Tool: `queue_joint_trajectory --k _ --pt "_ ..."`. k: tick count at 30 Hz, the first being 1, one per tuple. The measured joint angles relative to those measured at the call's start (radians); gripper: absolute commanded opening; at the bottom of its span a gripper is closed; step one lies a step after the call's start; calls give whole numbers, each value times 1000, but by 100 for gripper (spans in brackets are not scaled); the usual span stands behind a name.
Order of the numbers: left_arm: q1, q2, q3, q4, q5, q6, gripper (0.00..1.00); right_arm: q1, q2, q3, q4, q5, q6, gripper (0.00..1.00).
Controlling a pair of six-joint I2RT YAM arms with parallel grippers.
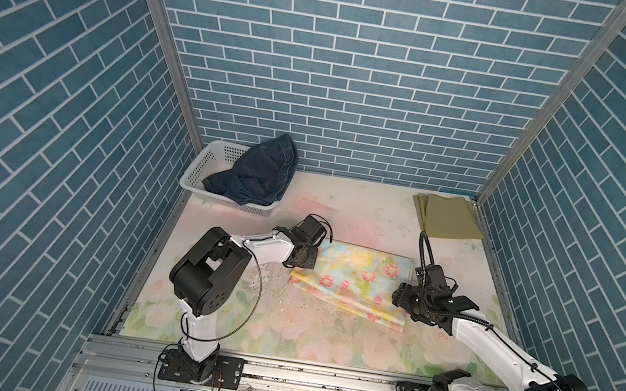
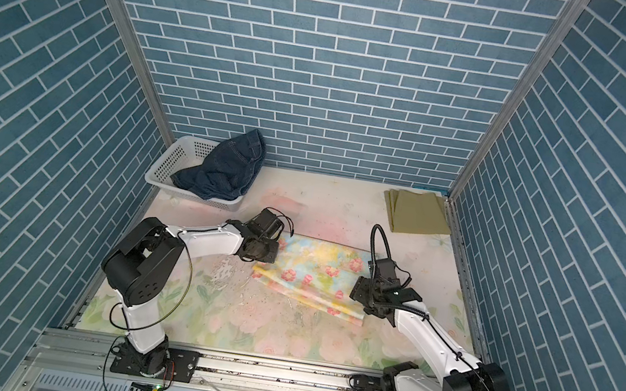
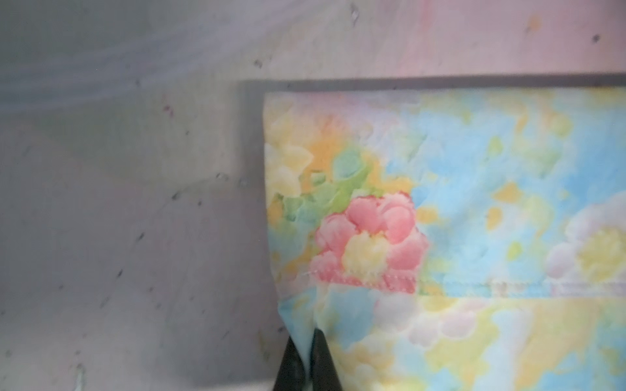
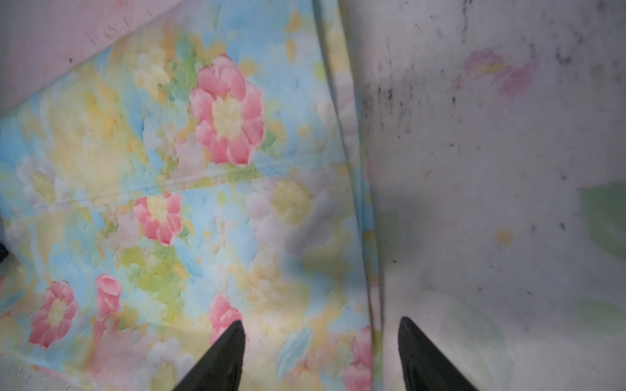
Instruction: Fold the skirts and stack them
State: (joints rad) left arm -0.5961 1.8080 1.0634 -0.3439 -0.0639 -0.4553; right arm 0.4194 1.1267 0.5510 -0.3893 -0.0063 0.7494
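The floral skirt's front edge slants back toward my left gripper, so this gripper should open, retake the skirt's side edge (image 3: 282, 294) and draw that end of the skirt nearer the bar.
The pastel floral skirt (image 1: 357, 281) lies partly folded in the middle of the table. My left gripper (image 3: 306, 335) is shut on its left corner, with a pinch of cloth pulled up between the black fingers. Over the skirt's right edge (image 4: 359, 210) my right gripper (image 4: 321, 321) stands open; one fingertip is over the cloth and one over the bare table. The olive-green skirt (image 1: 449, 217) lies folded flat at the back right corner. The dark denim skirt (image 1: 260, 174) hangs crumpled over the basket at the back left. In both top views the wrists hide the fingertips.
The white perforated basket (image 1: 202, 163) stands at the back left against the wall. Blue brick-patterned walls (image 2: 320, 80) close in three sides. The tabletop (image 1: 283, 326) has a faded flower print with dark scuffs. A metal rail (image 1: 317, 378) with both arm bases runs along the front.
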Motion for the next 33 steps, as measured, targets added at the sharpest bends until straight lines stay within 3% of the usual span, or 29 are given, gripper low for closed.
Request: queue_joint_trajectory --k 5,6,8,9,11,14,20,28,33 --pt "2 -70 -77 -25 -10 -6 0 0 29 42 9 -4 -18 70" --pt "3 -78 -89 -25 -10 -9 11 0 35 45 10 -6 -18 70" --pt "7 -90 -108 -17 -8 -12 43 0 54 47 16 -11 -19 69" --pt "10 -95 -117 -12 -8 -16 51 1 62 48 16 -13 -21 69" --pt "26 -111 -142 6 1 -25 60 6 77 48 16 -16 -22 69" --pt "45 -131 -171 36 20 -31 64 13 86 48 16 -16 -22 69" --pt "61 -153 -206 86 52 -30 66 41 87 48 16 -15 -22 69" --pt "77 -134 -231 209 100 -27 52 65 79 63 14 -8 -21 69" --pt "57 -118 -231 210 45 -24 47 65 40 63 5 -1 -21 69"
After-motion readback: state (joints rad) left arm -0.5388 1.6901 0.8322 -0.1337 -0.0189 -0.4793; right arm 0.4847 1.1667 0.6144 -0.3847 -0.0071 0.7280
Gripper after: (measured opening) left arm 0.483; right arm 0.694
